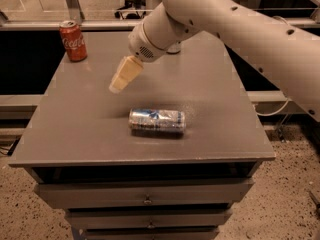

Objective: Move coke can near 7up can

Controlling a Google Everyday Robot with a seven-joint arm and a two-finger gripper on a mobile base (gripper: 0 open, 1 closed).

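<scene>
The coke can stands at the table's far corner. Next, I need to move my gripper to the middle of the coke can (74, 41) and close it there around its sides.
The coke can (73, 40), red with white script and a silver top, stands upright at the far left corner of the grey table (215, 99). My gripper (119, 82) hangs above the table's left middle, pointing down and left, to the right of the coke can and nearer the front, well apart from it. It holds nothing that I can see. The 7up can is hidden behind my arm (165, 26) near the table's far edge.
A silver-and-blue can (157, 120) lies on its side near the middle front of the table, below and right of the gripper. Drawers (147, 194) sit under the tabletop. My large arm spans the right and far side.
</scene>
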